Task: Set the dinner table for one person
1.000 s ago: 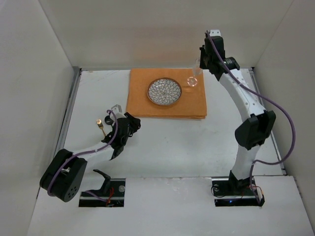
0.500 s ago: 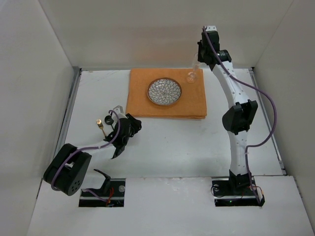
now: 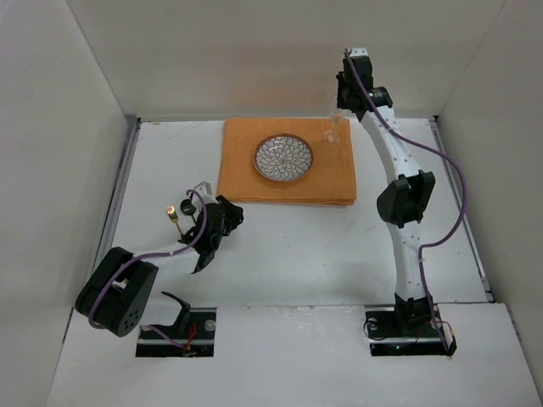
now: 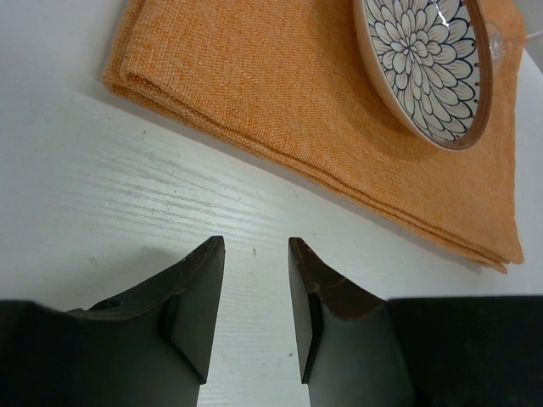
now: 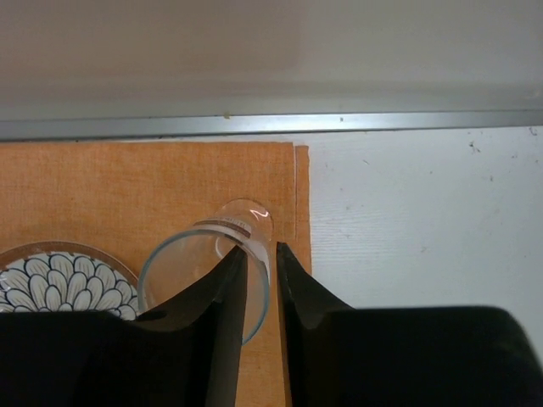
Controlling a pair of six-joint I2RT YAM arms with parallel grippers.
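Observation:
The robot's left gripper needs to next go to the black spoon beside the small gold utensil and close on the spoon's handle (image 3: 194, 220).
The white dinner table (image 3: 322, 246) carries an orange placemat (image 3: 246, 174) with a flower-patterned plate (image 3: 283, 158) in its middle. A clear glass (image 3: 333, 133) is at the placemat's far right corner. My right gripper (image 3: 341, 114) is slightly open around the glass's wall, one finger inside and one outside, as the right wrist view shows (image 5: 261, 259) with the glass (image 5: 191, 254) beside the plate (image 5: 51, 280). My left gripper (image 3: 229, 210) is open and empty, low over the bare table near the placemat's near left corner (image 4: 256, 250).
A small gold utensil (image 3: 173, 217) lies on the table left of my left gripper. A metal rail (image 5: 339, 124) runs along the far edge just behind the placemat (image 5: 127, 186). White walls enclose the table on three sides.
My right arm has stretched farther back, carrying the glass a little toward the placemat's far right corner. The left arm has barely moved.

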